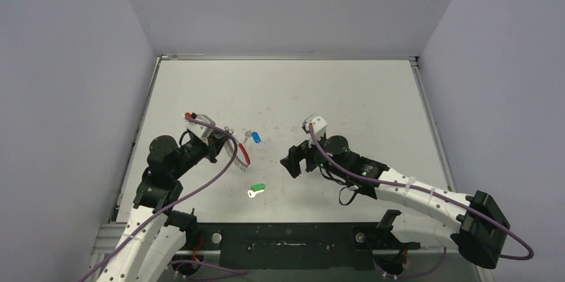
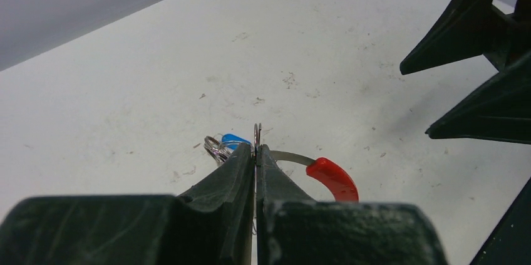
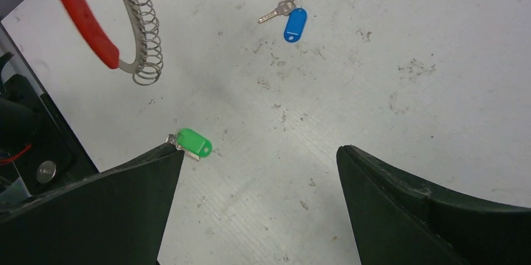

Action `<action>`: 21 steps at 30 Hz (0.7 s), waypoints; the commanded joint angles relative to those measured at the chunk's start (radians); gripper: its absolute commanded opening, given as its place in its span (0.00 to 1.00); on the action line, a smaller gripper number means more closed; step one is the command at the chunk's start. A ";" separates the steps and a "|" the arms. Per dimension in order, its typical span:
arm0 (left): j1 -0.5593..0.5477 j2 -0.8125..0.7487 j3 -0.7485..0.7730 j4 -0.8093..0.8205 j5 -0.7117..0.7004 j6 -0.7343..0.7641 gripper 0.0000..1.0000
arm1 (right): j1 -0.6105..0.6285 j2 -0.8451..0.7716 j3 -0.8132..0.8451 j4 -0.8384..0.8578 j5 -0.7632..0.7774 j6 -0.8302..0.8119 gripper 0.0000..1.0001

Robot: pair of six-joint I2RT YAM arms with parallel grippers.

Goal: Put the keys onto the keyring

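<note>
The small metal ring (image 1: 250, 190) (image 3: 176, 140) of the green key, where the key joins its green tag, will be gripped by my right gripper.
My left gripper (image 1: 220, 147) is shut on the keyring (image 1: 234, 154), a silvery coiled ring with a red sleeve (image 1: 246, 153), and holds it upright. In the left wrist view the jaws (image 2: 257, 147) pinch the ring's thin wire, with the red sleeve (image 2: 332, 178) to the right. The blue-headed key (image 1: 256, 137) lies on the table just beyond the ring, also in the left wrist view (image 2: 235, 139). The green-headed key (image 1: 256, 191) lies nearer the front. My right gripper (image 1: 291, 162) is open and empty; in its view (image 3: 260, 158) the green key (image 3: 194, 141) sits by its left fingertip.
The white table (image 1: 346, 102) is walled at the back and both sides. The black base rail (image 1: 286, 245) runs along the near edge. The right wrist view also shows the keyring coil (image 3: 141, 33) and the blue key (image 3: 292, 24).
</note>
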 commanded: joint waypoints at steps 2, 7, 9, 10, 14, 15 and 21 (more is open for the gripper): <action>0.027 -0.060 0.104 -0.293 -0.037 0.170 0.00 | -0.007 0.172 0.111 -0.015 -0.037 0.188 0.96; 0.028 -0.168 0.059 -0.381 -0.083 0.282 0.00 | 0.035 0.289 0.152 0.004 -0.024 0.413 0.82; 0.027 -0.241 0.014 -0.370 -0.105 0.306 0.00 | 0.078 0.340 0.175 -0.018 0.009 0.461 0.76; 0.027 -0.281 -0.006 -0.358 -0.119 0.307 0.00 | 0.101 0.365 0.190 -0.027 0.018 0.475 0.73; 0.027 -0.388 -0.035 -0.348 -0.156 0.319 0.00 | 0.191 0.480 0.286 -0.077 0.039 0.506 0.63; 0.027 -0.399 -0.034 -0.357 -0.159 0.324 0.00 | 0.208 0.509 0.308 -0.108 0.042 0.511 0.61; 0.026 -0.379 -0.017 -0.396 -0.165 0.350 0.00 | 0.259 0.630 0.391 -0.153 0.053 0.541 0.57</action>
